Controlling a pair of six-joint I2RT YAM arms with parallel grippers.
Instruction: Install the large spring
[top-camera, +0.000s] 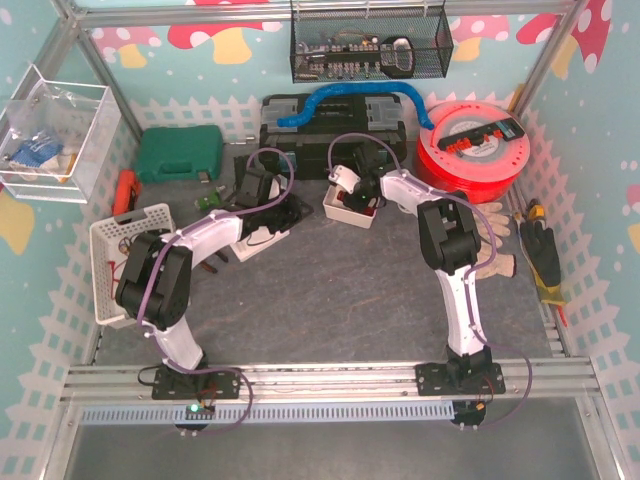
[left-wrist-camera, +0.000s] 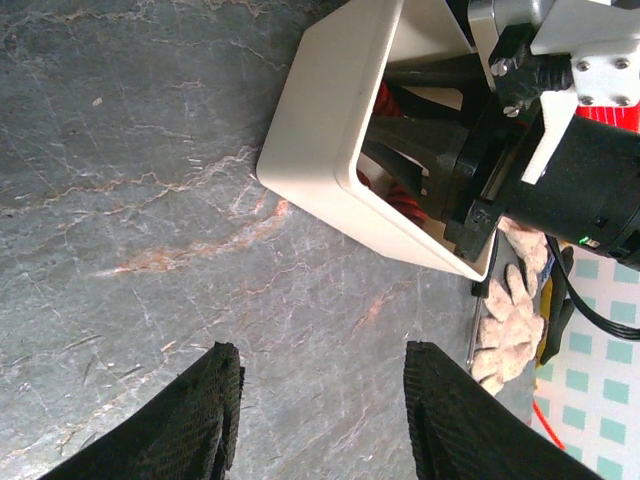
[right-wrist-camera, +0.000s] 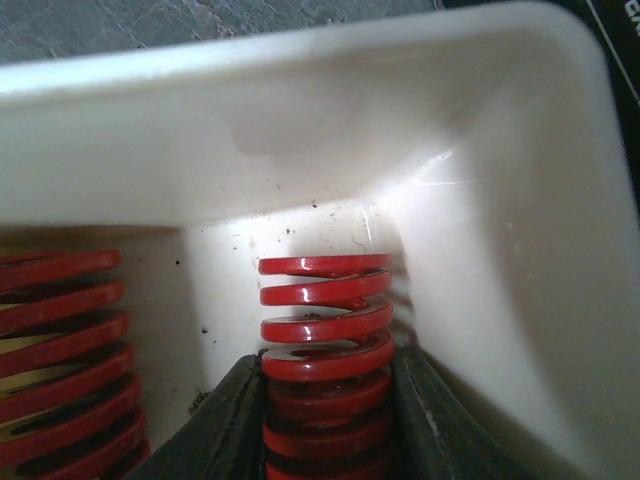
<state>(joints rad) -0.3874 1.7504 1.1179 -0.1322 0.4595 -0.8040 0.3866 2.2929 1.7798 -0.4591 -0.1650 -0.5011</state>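
My right gripper has the red spring. It will hand the spring over to my left gripper, letting go in the air (top-camera: 317, 184) between the white pegboard and white bin.
My right gripper (right-wrist-camera: 328, 368) reaches down into a white bin (right-wrist-camera: 300, 130) and is shut on a red coil spring (right-wrist-camera: 325, 330) that lies on its side, one finger on each side of its coils. A second red spring (right-wrist-camera: 60, 340) with wider-looking coils lies in the bin's left part; I cannot tell which one is the large spring. From above, the bin (top-camera: 340, 212) sits at mid-table with the right gripper (top-camera: 362, 200) inside it. My left gripper (left-wrist-camera: 322, 352) hovers open over the grey mat, short of the bin (left-wrist-camera: 330, 130), holding nothing.
A white basket (top-camera: 125, 240) stands at the left, with a green case (top-camera: 180, 152) and a black toolbox (top-camera: 330, 120) behind. At the back right is a red cable reel (top-camera: 472, 150). Work gloves (top-camera: 495, 240) and a black-and-yellow glove (top-camera: 540, 255) lie to the right.
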